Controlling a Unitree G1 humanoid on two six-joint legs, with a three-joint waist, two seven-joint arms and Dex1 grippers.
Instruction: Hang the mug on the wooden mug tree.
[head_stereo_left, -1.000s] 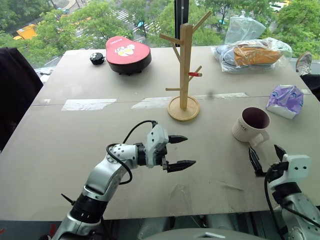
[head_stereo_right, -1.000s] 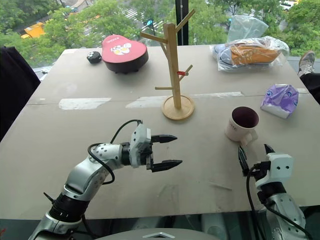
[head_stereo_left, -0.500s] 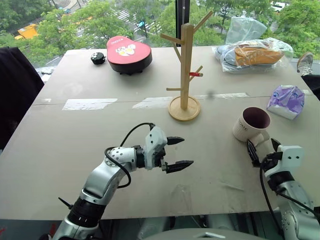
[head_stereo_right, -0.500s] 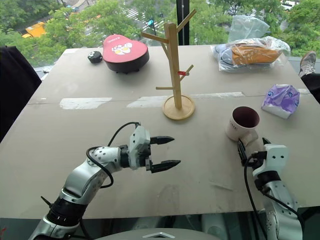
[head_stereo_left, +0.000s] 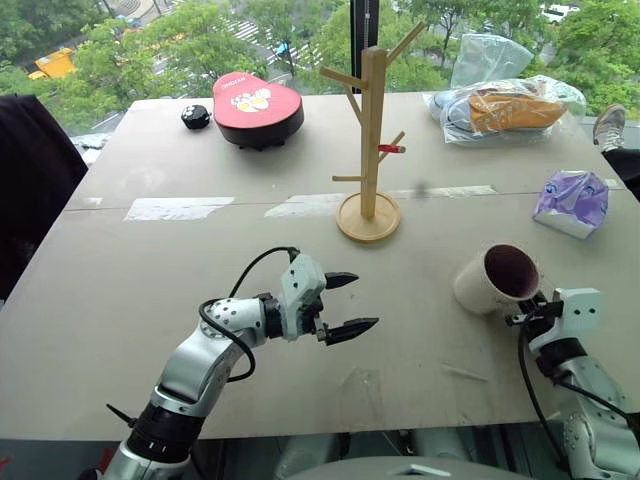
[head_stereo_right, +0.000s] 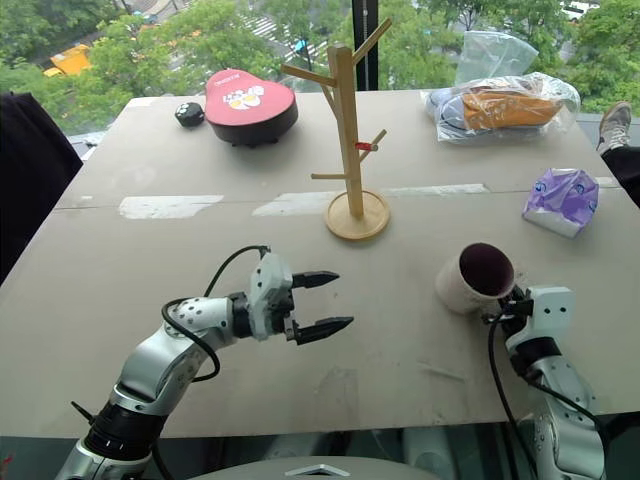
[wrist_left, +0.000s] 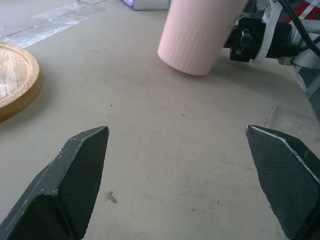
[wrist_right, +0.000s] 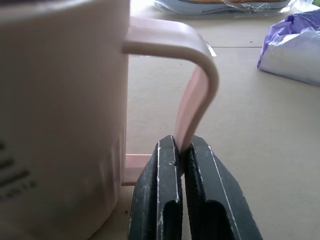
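Note:
My right gripper needs to release the mug so it hangs just below the red-tipped peg of the wooden mug tree (head_stereo_left: 390, 187).
The cream-white mug (head_stereo_left: 495, 280) with a dark maroon inside leans over to the right at the table's right front, its mouth facing up and right. My right gripper (wrist_right: 182, 150) is shut on the mug's loop handle (wrist_right: 197, 75), pinching the lower part of the loop. The wooden mug tree (head_stereo_left: 371, 130) stands upright on its round base past the table's middle, with one red-tipped peg. My left gripper (head_stereo_left: 362, 300) hangs open over the front middle of the table, pointing right toward the mug (wrist_left: 200, 35), well apart from it.
At the back left sit a red heart-shaped box (head_stereo_left: 257, 105) and a small black object (head_stereo_left: 194, 117). A clear plastic bag (head_stereo_left: 505, 105) lies at the back right. A purple-white packet (head_stereo_left: 572, 200) lies near the right edge. Tape strips (head_stereo_left: 180, 208) cross the table.
My right gripper moved forward to the mug's handle and shut on it. The mug, upright before, tipped to the right. The left gripper stayed open and barely moved.

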